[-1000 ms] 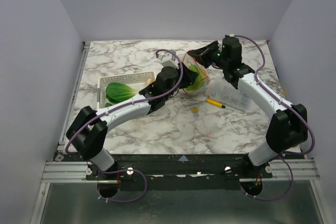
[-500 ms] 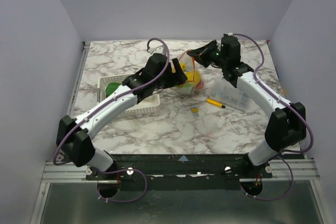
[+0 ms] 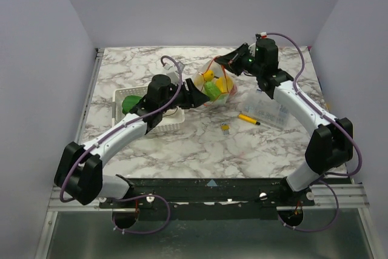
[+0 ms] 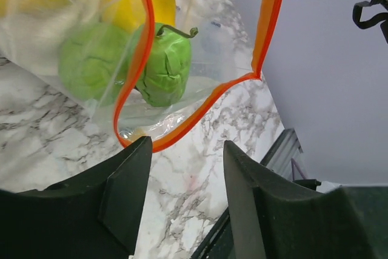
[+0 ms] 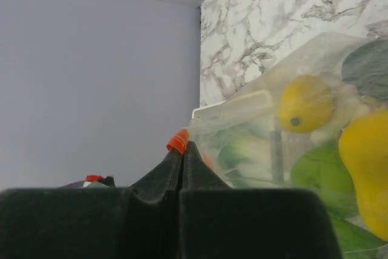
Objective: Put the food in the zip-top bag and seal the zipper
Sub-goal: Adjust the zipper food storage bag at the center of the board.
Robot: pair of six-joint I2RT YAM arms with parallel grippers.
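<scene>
I will grip the zipper's near edge (image 4: 159, 145) with my left gripper before my right gripper moves, because only my right gripper holds up the gaping bag, by the zipper's far side.
The clear zip-top bag (image 3: 219, 84) stands on the marble table, its mouth held up and open. Yellow and green toy foods (image 3: 212, 88) lie inside, and they also show in the left wrist view (image 4: 163, 68). The orange-red zipper (image 4: 185, 128) loops round the mouth. My right gripper (image 3: 229, 62) is shut on the zipper edge (image 5: 179, 140) at the bag's far side. My left gripper (image 3: 195, 97) is open and empty, just left of the bag's mouth, with its fingers (image 4: 124, 201) above bare table. A green leafy food (image 3: 128, 102) lies in the white basket (image 3: 170, 124).
A yellow marker pen (image 3: 249, 119) and a small yellow-and-grey item (image 3: 225, 127) lie right of centre. A rigid clear compartment box (image 3: 271, 110) sits under the right forearm. The basket is beneath my left forearm.
My left gripper went from the basket to the bag's mouth, then drew back left and stands open and empty. A green food now lies in the bag. The right gripper has kept its hold.
</scene>
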